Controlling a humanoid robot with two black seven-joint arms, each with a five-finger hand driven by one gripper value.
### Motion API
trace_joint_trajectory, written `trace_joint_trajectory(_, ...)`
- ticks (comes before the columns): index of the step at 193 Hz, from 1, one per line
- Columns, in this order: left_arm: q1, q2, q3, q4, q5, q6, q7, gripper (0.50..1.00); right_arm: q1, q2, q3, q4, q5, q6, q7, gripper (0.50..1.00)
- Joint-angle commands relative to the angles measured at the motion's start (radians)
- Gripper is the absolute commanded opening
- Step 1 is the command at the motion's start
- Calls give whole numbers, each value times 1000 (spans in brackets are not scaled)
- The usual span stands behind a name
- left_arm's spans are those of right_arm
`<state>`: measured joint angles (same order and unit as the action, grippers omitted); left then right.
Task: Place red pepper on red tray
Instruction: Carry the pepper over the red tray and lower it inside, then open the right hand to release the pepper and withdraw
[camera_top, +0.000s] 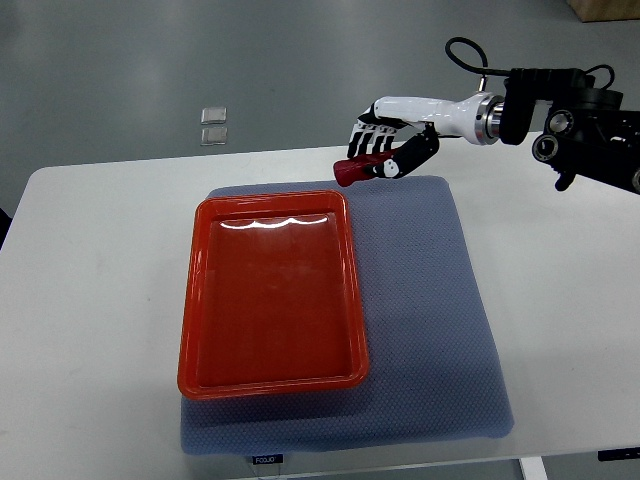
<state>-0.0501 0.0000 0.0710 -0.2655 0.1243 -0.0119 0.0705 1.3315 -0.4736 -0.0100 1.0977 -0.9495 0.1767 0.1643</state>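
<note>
I will set the red pepper on the red tray (268, 273) with my right gripper, just past its middle toward the far rim. The pepper is still held above the mat.
An empty red tray (272, 292) lies on the left part of a grey-blue mat (430, 300) on the white table. My right hand (385, 152) comes in from the right edge and hovers over the mat's far edge, just beyond the tray's far right corner. Its fingers are curled around a red pepper (352, 171), whose end sticks out to the left of the hand. The pepper is held above the mat, not over the tray. The left arm is not in view.
The white table (90, 270) extends left and right of the mat. Two small clear squares (213, 124) lie on the grey floor beyond the table's far edge. My right arm's black wrist and cables (560, 110) hang over the far right corner.
</note>
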Motion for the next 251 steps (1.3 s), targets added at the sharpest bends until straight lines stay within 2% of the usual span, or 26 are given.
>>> trace_joint_trajectory(1, -1, 0, 1, -1, 0, 0, 0, 1000, 15, 82, -25, -16, 6, -6, 0, 500)
trace_joint_trajectory(79, -1, 0, 3, -4, 0, 0, 0, 1000, -23, 472, -67, -228, 6, -48, 0, 500)
trace_joint_trajectory(140, -1, 0, 3, -6, 0, 0, 0, 1000, -135, 474, -102, -328, -14, -80, 0, 500)
trace_joint_trajectory(236, -1, 0, 3, -4, 0, 0, 0, 1000, -183, 474, -100, -329, 1, -111, 1, 500)
trace_joint_trajectory(239, -1, 0, 3, -4, 0, 0, 0, 1000, -183, 474, -99, -329, 3, -111, 1, 549)
trace_joint_trajectory(243, -1, 0, 3, -3, 0, 0, 0, 1000, -183, 474, -99, -329, 5, -112, 0, 588)
trace_joint_trajectory(251, -1, 0, 3, -4, 0, 0, 0, 1000, -183, 474, -96, -329, 6, -112, 1, 627)
